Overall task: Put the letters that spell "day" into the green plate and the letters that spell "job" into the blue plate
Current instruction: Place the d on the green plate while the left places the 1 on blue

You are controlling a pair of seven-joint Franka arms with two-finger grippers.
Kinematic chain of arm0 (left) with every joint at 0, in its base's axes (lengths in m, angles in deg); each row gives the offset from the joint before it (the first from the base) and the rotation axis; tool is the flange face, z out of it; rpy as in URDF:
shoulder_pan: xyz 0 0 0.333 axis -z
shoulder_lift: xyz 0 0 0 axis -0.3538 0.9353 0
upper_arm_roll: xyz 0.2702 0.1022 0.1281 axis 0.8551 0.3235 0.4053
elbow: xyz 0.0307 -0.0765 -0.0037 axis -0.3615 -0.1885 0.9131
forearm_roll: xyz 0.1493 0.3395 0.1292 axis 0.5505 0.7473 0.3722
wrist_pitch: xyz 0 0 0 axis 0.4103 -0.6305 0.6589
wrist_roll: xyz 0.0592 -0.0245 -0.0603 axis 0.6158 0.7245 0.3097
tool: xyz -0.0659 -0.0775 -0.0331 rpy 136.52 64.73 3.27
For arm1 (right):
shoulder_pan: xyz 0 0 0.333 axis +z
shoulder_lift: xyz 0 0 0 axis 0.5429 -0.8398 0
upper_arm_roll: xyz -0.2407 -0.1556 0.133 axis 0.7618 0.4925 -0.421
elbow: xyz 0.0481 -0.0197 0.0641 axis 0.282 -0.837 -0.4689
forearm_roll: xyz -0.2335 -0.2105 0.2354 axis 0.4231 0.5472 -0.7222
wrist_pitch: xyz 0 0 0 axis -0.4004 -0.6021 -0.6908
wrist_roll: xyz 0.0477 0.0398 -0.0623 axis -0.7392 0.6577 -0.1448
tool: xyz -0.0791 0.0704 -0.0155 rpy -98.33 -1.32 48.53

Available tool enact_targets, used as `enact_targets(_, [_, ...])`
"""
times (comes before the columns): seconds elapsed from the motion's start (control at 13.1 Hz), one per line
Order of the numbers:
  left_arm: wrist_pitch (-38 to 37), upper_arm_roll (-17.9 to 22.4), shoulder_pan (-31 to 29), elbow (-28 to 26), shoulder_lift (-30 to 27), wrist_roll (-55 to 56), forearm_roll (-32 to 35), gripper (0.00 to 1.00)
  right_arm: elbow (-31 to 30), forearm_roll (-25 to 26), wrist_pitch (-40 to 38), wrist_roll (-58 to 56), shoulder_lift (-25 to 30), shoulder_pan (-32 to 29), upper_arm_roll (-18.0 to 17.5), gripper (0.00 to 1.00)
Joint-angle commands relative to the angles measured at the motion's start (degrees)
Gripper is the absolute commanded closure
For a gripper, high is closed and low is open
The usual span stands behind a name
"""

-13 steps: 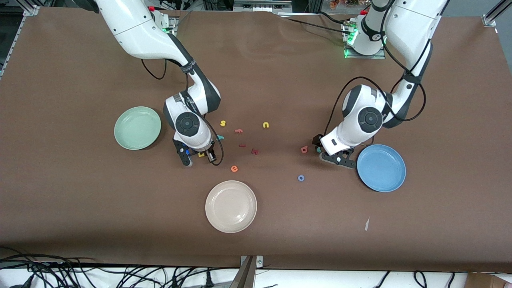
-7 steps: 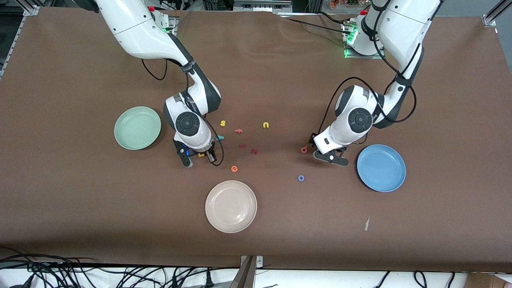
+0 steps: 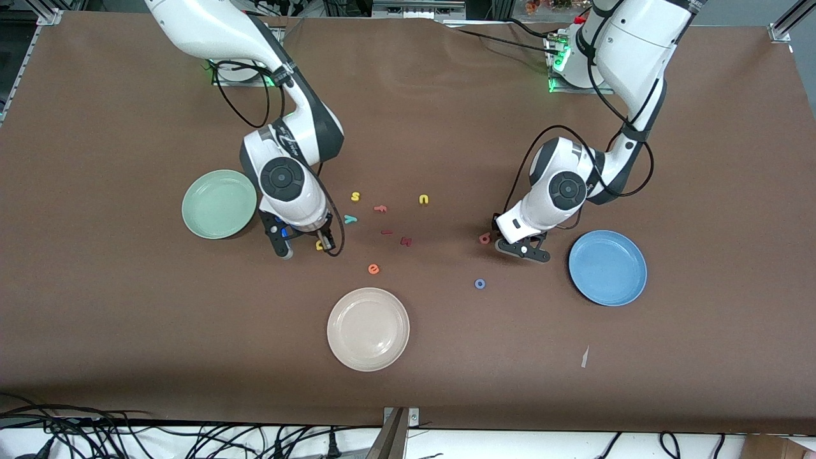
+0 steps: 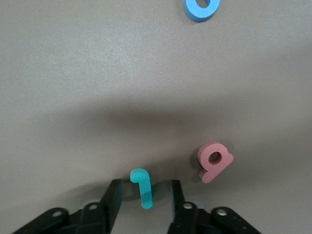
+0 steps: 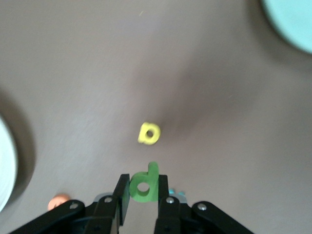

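Observation:
My right gripper is going to set the green "d", held over the yellow "a" now, down for me, letting it go near the middle of the green plate (image 3: 220,203).
My right gripper (image 5: 143,181) is shut on the green "d" (image 5: 152,169) and holds it a little above the table, over the yellow "a" (image 5: 148,133). In the front view that gripper (image 3: 303,241) hangs between the green plate (image 3: 218,204) and the teal "y" (image 3: 350,219), with the "a" (image 3: 319,245) beside it. My left gripper (image 4: 146,186) is down at the table, open, and the teal "j" (image 4: 139,175) lies between its fingers with a gap on each side. The pink "b" (image 4: 214,161) lies close by and the blue "o" (image 4: 201,7) farther off. The blue plate (image 3: 607,268) sits beside the left gripper (image 3: 517,245).
A cream plate (image 3: 368,329) sits nearer the front camera at the table's middle. Loose letters lie between the arms: yellow "s" (image 3: 355,196), pink "f" (image 3: 380,208), yellow "u" (image 3: 424,199), orange "e" (image 3: 373,269) and two dark red pieces (image 3: 406,241).
My right gripper has closed on the "d", risen and shifted toward the green plate, uncovering the "a". The left hand slid toward the "b" and its jaws narrowed around the "j".

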Motion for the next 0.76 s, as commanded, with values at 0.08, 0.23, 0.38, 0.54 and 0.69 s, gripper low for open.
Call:
enact_targets(0.08, [0.9, 0.4, 0.8, -0.4, -0.3, -0.2, -1.7, 0.71, -15.6, 0.2, 0.9, -16.4, 11.6, 0.0, 7.4, 1.0])
enact_targets(0.23, [0.9, 0.4, 0.8, -0.4, -0.2, -0.3, -1.6, 0.95, -20.6, 0.1, 1.2, -25.6, 14.7, 0.0, 11.4, 1.0])
enact_targets(0.38, [0.6, 0.4, 0.8, -0.4, -0.4, -0.3, -1.5, 1.0, -25.7, 0.1, 2.9, -36.1, 17.6, 0.0, 16.0, 1.0])
enact_targets(0.54, [-2.0, 0.8, -0.1, -0.4, -4.2, -1.1, -1.0, 1.0, -32.2, -0.1, 7.7, -45.9, 20.4, 0.0, 20.4, 1.0])
enact_targets(0.69, [-7.0, 1.0, -3.8, -0.3, -9.5, -2.1, 0.3, 1.0, -35.6, -0.2, 11.2, -49.4, 20.5, 0.0, 22.1, 1.0])
